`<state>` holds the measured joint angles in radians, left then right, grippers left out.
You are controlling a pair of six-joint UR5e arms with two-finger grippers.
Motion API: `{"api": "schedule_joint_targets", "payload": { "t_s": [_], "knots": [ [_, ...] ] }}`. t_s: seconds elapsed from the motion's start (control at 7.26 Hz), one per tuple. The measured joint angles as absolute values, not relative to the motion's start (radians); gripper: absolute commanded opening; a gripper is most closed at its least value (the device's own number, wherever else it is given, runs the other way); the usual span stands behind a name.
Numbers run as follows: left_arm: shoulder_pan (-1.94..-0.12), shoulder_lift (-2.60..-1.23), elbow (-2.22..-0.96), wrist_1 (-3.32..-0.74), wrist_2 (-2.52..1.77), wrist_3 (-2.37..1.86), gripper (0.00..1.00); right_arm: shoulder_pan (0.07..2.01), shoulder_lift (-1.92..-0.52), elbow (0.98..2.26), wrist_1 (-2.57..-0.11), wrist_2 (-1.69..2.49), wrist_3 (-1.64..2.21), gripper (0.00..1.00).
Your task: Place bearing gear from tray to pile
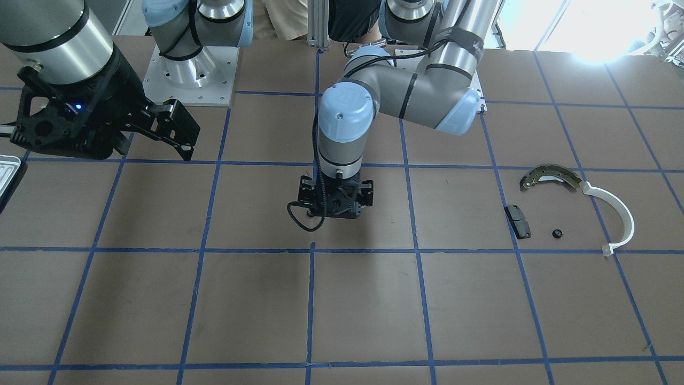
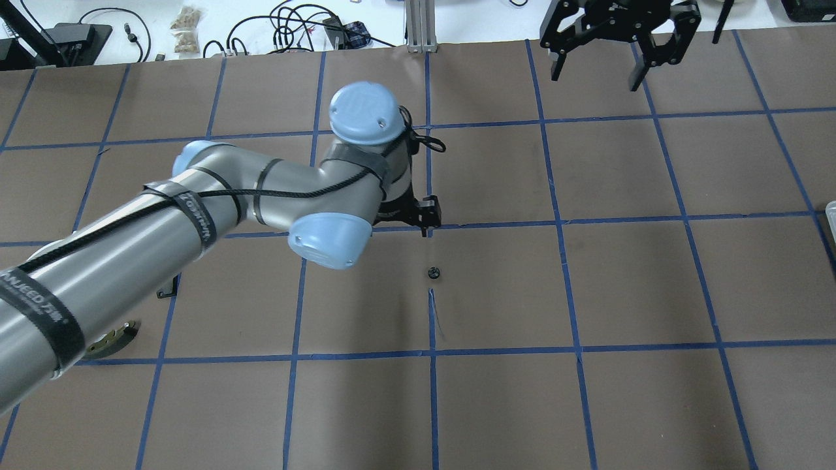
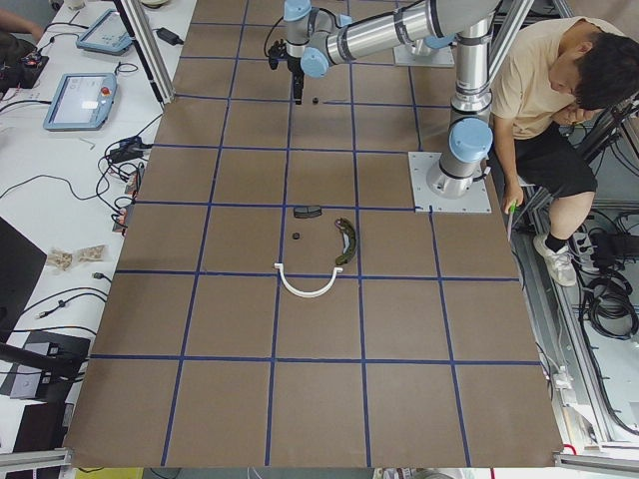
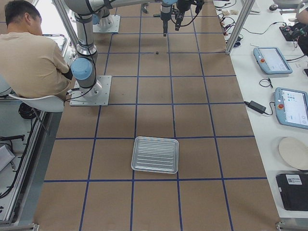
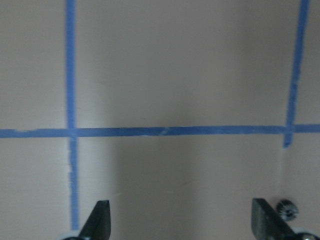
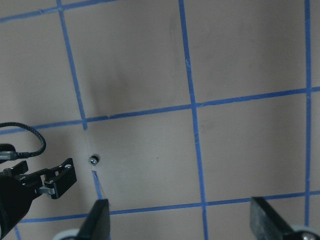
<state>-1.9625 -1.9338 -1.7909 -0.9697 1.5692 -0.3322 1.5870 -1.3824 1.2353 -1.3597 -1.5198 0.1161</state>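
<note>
My left gripper is to close on the bearing gear's toothed edge (image 1: 310, 214) (image 5: 287, 210), with a finger on either side of the gear.
The bearing gear (image 2: 433, 273), a tiny black toothed ring, lies on the brown table mid-field, far from both tray and pile. My left gripper (image 2: 424, 222) hovers close by it, open and empty. In the left wrist view the gear (image 5: 286, 207) sits just outside one fingertip (image 5: 265, 219). My right gripper (image 2: 595, 72) is open and empty, raised at the far side. It sees the gear (image 6: 94, 160) from above. The tray (image 4: 155, 154) looks empty. The pile holds a brake shoe (image 1: 550, 176), a white arc (image 1: 620, 214), a black pad (image 1: 518, 221) and a small black round piece (image 1: 557, 233).
A person (image 3: 559, 90) sits beside the arm bases. Blue tape lines grid the table. Tablets and cables lie on the side bench (image 4: 279, 62). The tray's corner shows at the overhead view's right edge (image 2: 831, 215).
</note>
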Motion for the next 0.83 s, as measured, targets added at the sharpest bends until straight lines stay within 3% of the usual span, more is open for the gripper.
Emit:
{"api": "schedule_joint_targets", "payload": {
  "t_s": [0.14,0.55,0.69,0.83],
  "knots": [
    [-2.0,-1.959,-1.804,-0.954,1.566,-0.38,1.0,1.585,-1.406,1.295,-1.412,-1.545,0.078,1.0],
    [-2.033,-1.995,-1.882,-0.843,1.562,-0.417,0.98,1.582,-1.474,1.542,-1.876,-1.555,0.038,1.0],
    [-2.034,-2.001,-1.884,-0.807,1.563,-0.419,0.93,1.583,-1.492,1.571,-1.927,-1.559,0.036,1.0],
    [-2.034,-2.013,-1.883,-0.787,1.563,-0.425,0.81,1.583,-1.511,1.583,-1.907,-1.559,0.034,1.0]
  ]
}}
